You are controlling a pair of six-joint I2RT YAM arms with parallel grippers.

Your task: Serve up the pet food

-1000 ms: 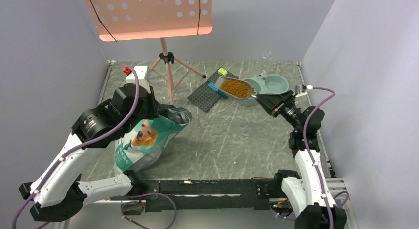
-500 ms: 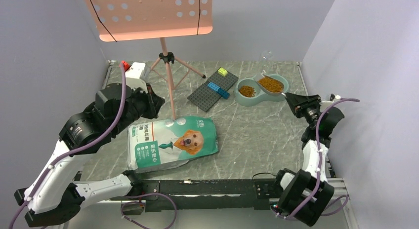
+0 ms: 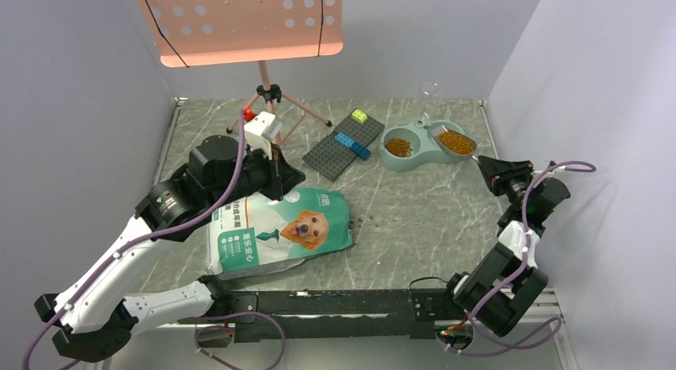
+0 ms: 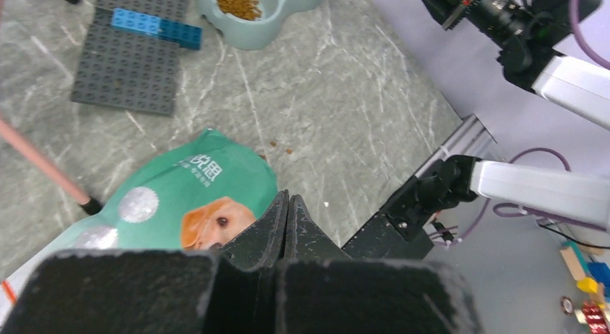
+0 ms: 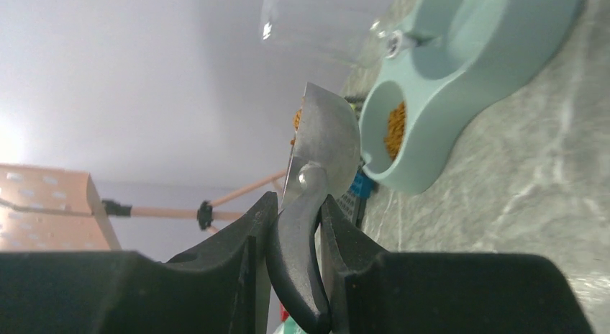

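Note:
I should release the metal scoop with my right gripper on the bare table (image 3: 456, 217) before the double bowl.
The pet food shows in three places: a heap (image 3: 398, 147) in the left cup of the pale blue-grey double bowl (image 3: 420, 156), a load (image 3: 455, 141) in a metal scoop (image 5: 327, 140) over the bowl's right cup, and a few spilled pellets (image 3: 363, 222) on the table. My right gripper (image 3: 488, 164) is shut on the scoop's grey metal handle (image 5: 302, 247). The teal bag (image 3: 279, 233) with the golden dog lies flat. My left gripper (image 3: 288, 175) hovers over the bag's upper edge, shut on nothing (image 4: 288, 199).
A grey baseplate (image 3: 343, 147) with a blue brick (image 3: 351, 143) and a yellow-green brick (image 3: 359, 115) lies left of the bowl. A pink music stand (image 3: 239, 23) on a tripod (image 3: 269, 92) stands at the back. Walls close in on both sides.
The bag went from upright in my left gripper to lying flat, and that gripper moved right over it. The scoop moved right from the left cup, which now holds pellets.

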